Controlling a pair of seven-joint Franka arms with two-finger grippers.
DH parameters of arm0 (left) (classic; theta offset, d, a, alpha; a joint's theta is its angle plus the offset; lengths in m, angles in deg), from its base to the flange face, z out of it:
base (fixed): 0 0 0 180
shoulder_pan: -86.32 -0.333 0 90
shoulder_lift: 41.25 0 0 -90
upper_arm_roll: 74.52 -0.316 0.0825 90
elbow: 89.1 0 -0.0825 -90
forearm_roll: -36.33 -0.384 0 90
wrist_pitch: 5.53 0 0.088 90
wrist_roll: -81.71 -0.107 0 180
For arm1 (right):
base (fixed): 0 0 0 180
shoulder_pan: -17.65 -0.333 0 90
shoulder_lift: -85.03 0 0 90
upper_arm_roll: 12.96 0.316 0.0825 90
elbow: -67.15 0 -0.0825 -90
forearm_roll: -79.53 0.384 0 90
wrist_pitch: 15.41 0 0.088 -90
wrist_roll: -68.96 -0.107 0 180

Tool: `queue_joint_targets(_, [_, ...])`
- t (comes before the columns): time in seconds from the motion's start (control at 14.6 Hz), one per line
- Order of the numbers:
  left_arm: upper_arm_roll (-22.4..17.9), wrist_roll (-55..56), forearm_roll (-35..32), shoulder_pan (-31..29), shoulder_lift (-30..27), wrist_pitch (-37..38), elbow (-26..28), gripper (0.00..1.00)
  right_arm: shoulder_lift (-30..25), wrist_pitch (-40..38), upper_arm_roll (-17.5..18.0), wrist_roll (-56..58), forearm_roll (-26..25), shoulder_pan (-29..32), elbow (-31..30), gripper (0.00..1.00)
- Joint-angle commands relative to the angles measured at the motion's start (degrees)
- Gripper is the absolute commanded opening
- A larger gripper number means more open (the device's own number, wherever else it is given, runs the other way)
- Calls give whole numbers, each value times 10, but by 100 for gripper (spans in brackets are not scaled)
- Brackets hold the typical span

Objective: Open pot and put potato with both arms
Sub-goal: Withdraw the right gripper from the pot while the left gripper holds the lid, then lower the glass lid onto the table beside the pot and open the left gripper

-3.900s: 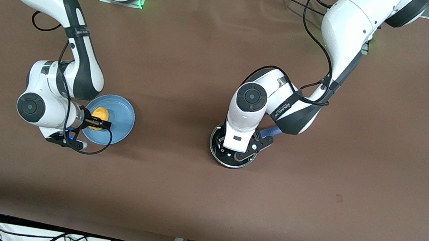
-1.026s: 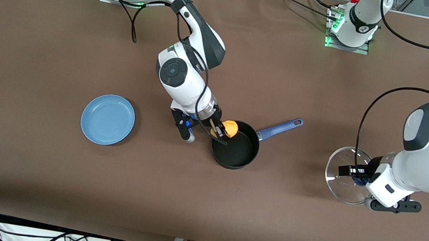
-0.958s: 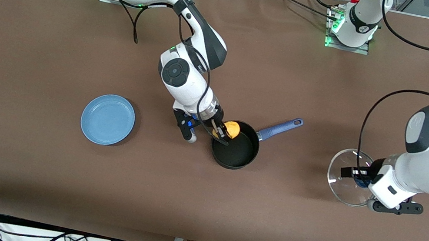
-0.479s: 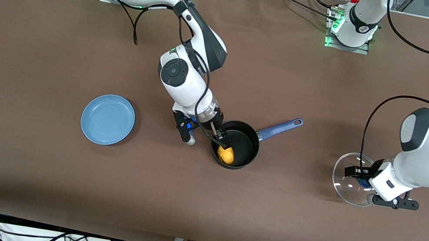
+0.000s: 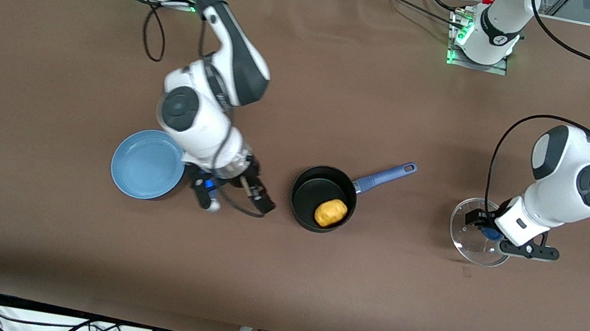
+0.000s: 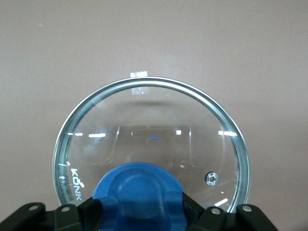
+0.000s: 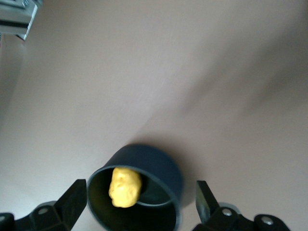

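My left gripper will release the glass lid on the brown cloth out (image 5: 473, 202) beyond the tip of the blue handle. The lid is still above the table and needs to be lowered first.
The black pot (image 5: 308, 193) with its long blue handle (image 5: 385, 176) stands open mid-table. The yellow-orange potato (image 5: 330, 212) lies inside it, and shows in the right wrist view (image 7: 125, 186) within the pot (image 7: 163, 168). My right gripper (image 5: 258, 200) is open and empty, raised between the pot and the blue plate. My left gripper (image 5: 482, 224) is shut on the blue knob (image 6: 139, 195) of the glass lid (image 5: 469, 245), which is still above the table toward the left arm's end. The lid (image 6: 159, 125) fills the left wrist view.
A flat light-blue plate (image 5: 140, 164) lies empty beside the right arm's wrist, toward the right arm's end. The arm bases (image 5: 482, 34) stand along the table's back edge. Brown cloth covers the table (image 5: 274, 283).
My right gripper let go of the potato, which now lies in the pot, and drew back toward the plate. My left gripper moved the lid away from the pot.
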State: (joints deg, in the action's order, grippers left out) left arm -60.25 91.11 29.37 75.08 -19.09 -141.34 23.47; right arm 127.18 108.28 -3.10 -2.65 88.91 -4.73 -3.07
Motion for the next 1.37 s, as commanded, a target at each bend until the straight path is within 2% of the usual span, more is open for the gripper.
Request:
queue_joint_targets(0.0, [1, -10, -21, -13, -41, -37, 62, 41, -43, -83, 4, 124, 6, 44, -12, 100])
queue_joint_targets(0.21, [2, -10, -46, -29, -45, -63, 91, 41, -92, -173, 2, 253, 4, 103, -32, 100])
queue_joint_targets(0.48, [2, -10, -67, -36, -46, -68, 114, 41, -184, -203, -53, 379, 3, 110, -115, 100])
queue_joint_targets(0.75, [2, -10, -68, -37, -38, -68, 129, 41, -224, -259, -96, 469, -3, 110, -128, 100])
queue_joint_targets(1.03, [2, -10, -75, -37, -27, -83, 143, 41, -298, -268, -136, 561, -7, 110, -198, 100])
queue_joint_targets(1.3, [1, -10, -84, -38, -16, -114, 166, 42, -346, -267, -142, 587, -41, 110, -240, 100])
